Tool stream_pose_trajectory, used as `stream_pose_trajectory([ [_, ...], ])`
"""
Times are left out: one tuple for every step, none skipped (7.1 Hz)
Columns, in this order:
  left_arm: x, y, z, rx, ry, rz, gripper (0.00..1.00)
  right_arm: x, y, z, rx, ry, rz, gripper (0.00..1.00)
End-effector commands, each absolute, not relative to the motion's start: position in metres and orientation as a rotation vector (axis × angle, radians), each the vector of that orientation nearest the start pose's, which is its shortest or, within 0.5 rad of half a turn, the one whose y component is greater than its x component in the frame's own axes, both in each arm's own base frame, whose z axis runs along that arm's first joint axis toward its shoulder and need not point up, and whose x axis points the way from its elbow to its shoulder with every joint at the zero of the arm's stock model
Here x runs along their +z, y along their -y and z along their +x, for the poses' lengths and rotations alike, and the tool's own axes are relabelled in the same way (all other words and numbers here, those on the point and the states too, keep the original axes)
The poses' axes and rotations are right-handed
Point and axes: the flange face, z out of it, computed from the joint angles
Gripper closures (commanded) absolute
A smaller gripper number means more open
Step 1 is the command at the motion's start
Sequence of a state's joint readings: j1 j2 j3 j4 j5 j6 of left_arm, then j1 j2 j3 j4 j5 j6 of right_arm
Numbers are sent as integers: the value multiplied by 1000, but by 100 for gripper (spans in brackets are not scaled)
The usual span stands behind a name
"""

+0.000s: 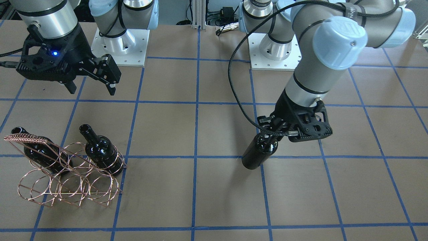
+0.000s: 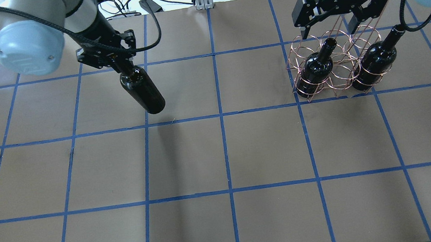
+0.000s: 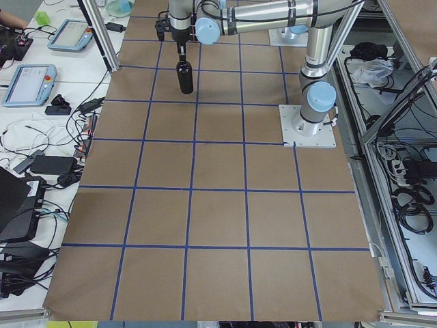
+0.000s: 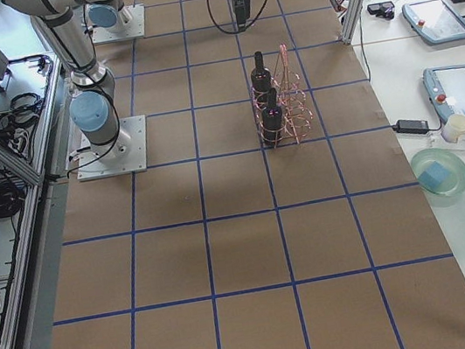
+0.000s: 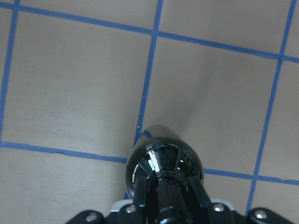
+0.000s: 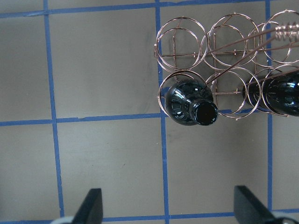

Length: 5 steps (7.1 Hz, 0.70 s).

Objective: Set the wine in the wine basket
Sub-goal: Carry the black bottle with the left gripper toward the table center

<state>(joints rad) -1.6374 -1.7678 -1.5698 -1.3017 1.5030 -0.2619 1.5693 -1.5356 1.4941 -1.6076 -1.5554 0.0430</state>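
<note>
The black wine bottle will stand in the middle of the empty tape square (image 1: 225, 133) toward the basket, set there by my left gripper.
My left gripper (image 2: 120, 63) is shut on the neck of a glossy black wine bottle (image 2: 143, 92), which hangs base-down and slightly tilted over the table's left part; it also shows in the front view (image 1: 259, 152) and the left wrist view (image 5: 163, 161). The copper wire wine basket (image 2: 292, 50) stands at the right, with two black bottles in its outer slots (image 2: 316, 68) (image 2: 375, 60), necks up. The slot between them holds nothing. My right gripper (image 2: 331, 24) is open and empty above the basket's far side, and its wrist view looks down on the basket (image 6: 211, 95).
The table is brown with a blue tape grid (image 2: 221, 116). The two arm bases (image 1: 120, 40) (image 1: 272, 47) stand at the robot's edge. Operator desks with tablets (image 4: 458, 90) lie beyond the table's far side.
</note>
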Motion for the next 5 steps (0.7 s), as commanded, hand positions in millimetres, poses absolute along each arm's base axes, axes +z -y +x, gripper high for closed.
stream_pose_trajectory([
  [384, 510, -220, 2, -3197, -294, 100, 512, 514, 133, -122, -3122, 71, 0],
  [382, 495, -223, 15, -3192, -275, 100, 513, 514, 134, -124, -3123, 66, 0],
  [378, 485, -229, 35, -3191, -248, 100, 513, 514, 133, -124, -3123, 61, 0],
  [374, 485, -231, 46, -3192, -246, 100, 512, 514, 134, -122, -3122, 61, 0],
  [371, 489, -231, 42, -3196, -249, 100, 513, 514, 134, -124, -3122, 61, 0],
])
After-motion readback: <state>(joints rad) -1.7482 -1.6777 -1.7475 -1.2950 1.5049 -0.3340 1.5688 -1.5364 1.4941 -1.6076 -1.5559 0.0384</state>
